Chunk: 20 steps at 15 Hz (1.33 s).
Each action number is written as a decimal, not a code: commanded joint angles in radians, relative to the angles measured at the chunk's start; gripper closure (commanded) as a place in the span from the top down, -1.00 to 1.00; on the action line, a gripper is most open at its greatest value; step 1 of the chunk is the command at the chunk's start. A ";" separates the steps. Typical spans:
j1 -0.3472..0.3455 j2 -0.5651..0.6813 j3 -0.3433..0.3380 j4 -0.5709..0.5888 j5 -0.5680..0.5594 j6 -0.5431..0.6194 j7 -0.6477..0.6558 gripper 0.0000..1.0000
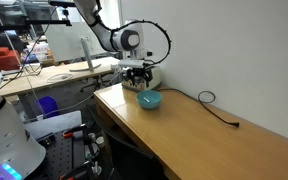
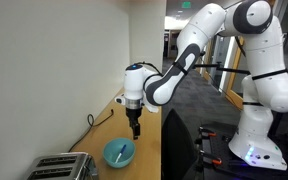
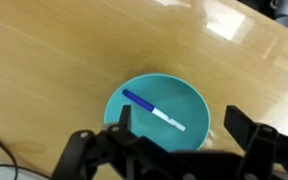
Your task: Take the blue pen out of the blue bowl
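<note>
I need to next lower my gripper down into the blue bowl, where I need to close it on the white half of the blue pen [image 1: 149, 98] [image 3: 167, 118].
The blue bowl [image 3: 157, 110] is a small teal-blue round bowl on the wooden table; it also shows in both exterior views [image 1: 150, 100] [image 2: 119, 153]. The blue pen [image 3: 152, 111] lies flat inside it, blue at one end and white at the other. My gripper [image 3: 174, 122] hangs above and a little to one side of the bowl, open and empty, with a finger on each side of the bowl in the wrist view. In an exterior view the gripper [image 2: 136, 130] is a short way above the bowl; in the other [image 1: 136, 79] it is just above and behind it.
A silver toaster [image 2: 59, 168] stands near the bowl. A long black cable [image 1: 209, 103] lies on the table by the wall. The wooden table [image 1: 214, 140] runs along a white wall. A cluttered bench [image 1: 54, 70] stands beyond the table's end.
</note>
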 commanded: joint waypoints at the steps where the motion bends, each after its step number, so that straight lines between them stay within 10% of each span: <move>1: 0.018 0.054 0.006 0.028 -0.075 0.002 -0.116 1.00; 6: 0.035 0.144 0.016 0.066 -0.193 0.020 -0.267 1.00; 14: 0.014 0.381 0.107 0.546 -0.160 -0.243 -0.736 1.00; 20: 0.027 0.381 0.088 0.531 -0.165 -0.204 -0.709 1.00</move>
